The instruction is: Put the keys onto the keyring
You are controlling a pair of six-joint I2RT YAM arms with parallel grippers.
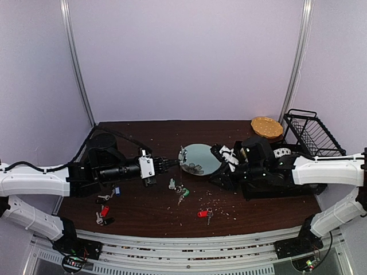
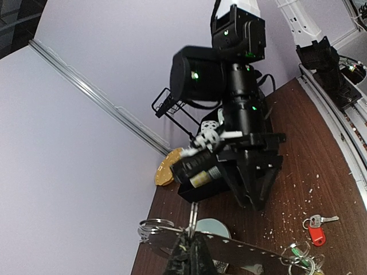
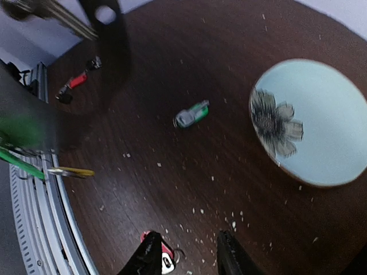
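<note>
The split ring [image 1: 209, 211] [image 3: 180, 255] of the red-tagged key beside the crumbs is the next spot my right gripper should go to and close on.
My left gripper [image 1: 174, 164] is shut on the keyring [image 2: 194, 216], a flat grey metal strip with holes, held up at the left rim of the pale green plate [image 1: 206, 153]. Small split rings [image 2: 152, 230] hang on the strip. Blurred green [image 3: 17, 160] and yellow [image 3: 71, 172] tags hang close to the right wrist camera. My right gripper [image 3: 189, 258] stands open well above the table with nothing between its fingers, and a red-tagged key [image 3: 165, 259] lies on the table below it. A green-tagged key [image 3: 192, 114] lies loose near the plate.
More keys lie on the dark table: red-tagged [image 1: 203, 213], green-tagged [image 1: 181, 192], and blue- and red-tagged ones [image 1: 109, 200] under the left arm. A black wire rack [image 1: 312, 134] and a tan round disc [image 1: 266, 127] stand at the back right. Crumbs are scattered about.
</note>
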